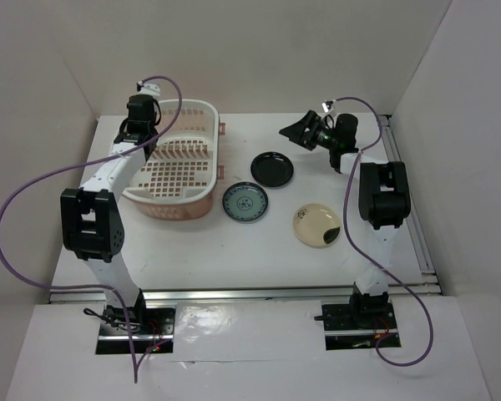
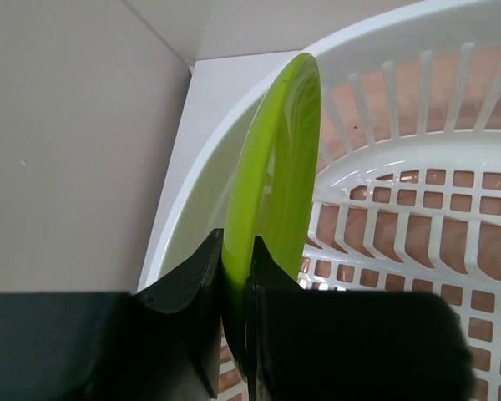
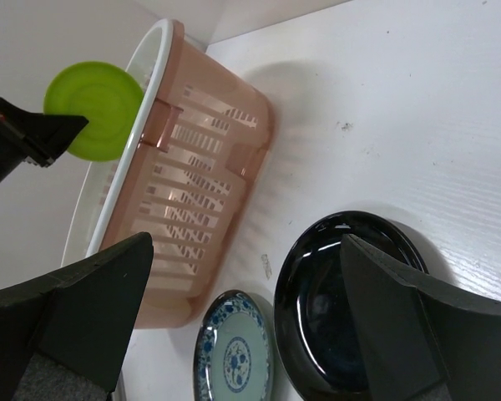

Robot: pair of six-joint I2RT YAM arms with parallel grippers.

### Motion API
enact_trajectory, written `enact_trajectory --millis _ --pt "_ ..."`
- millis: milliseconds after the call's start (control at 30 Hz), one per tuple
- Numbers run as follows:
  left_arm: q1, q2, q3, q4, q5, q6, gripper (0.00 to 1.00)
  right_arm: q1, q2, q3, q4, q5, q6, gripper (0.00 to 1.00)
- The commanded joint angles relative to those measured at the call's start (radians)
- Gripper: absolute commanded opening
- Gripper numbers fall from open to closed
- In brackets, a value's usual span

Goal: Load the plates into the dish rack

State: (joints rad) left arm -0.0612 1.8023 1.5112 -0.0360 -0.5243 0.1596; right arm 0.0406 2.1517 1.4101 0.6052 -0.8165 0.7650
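Note:
Next, my left gripper lets go of the lime green plate, upright against the wall-side end of the dish rack's peg row (image 1: 152,153) (image 2: 289,234). It is held upright over the rack now.
My left gripper (image 2: 236,267) is shut on the upper edge of the lime green plate (image 2: 275,159), holding it upright over the far left end of the pale pink dish rack (image 2: 417,92). In the top view this gripper (image 1: 142,113) hangs above the rack (image 1: 179,196) and hides the plate. The right wrist view shows the green plate (image 3: 96,109) above the rack's rim (image 3: 150,83). My right gripper (image 1: 305,129) is open and empty in the air above the glossy black plate (image 1: 271,169). The blue-green patterned plate (image 1: 245,203) and the cream plate with a dark patch (image 1: 316,225) lie flat on the table.
White walls enclose the table at the back and on both sides. The rack stands close to the left wall. The black plate (image 3: 334,309) and the patterned plate (image 3: 234,359) lie side by side just right of the rack. Purple cables loop from both arms.

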Motion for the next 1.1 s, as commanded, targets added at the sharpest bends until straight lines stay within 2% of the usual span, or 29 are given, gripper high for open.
enact_trajectory --millis 0,533,1067 --pt "0.001 0.008 -0.003 0.111 0.021 0.053 0.0 -0.015 0.019 0.047 0.036 -0.019 -0.01 1.0" --pt "0.011 0.121 0.018 0.111 0.021 0.017 0.0 -0.024 0.049 0.066 0.036 -0.029 -0.01 1.0" --pt "0.04 0.15 0.041 0.068 0.06 -0.032 0.0 -0.024 0.039 0.044 0.054 -0.038 -0.001 1.0"
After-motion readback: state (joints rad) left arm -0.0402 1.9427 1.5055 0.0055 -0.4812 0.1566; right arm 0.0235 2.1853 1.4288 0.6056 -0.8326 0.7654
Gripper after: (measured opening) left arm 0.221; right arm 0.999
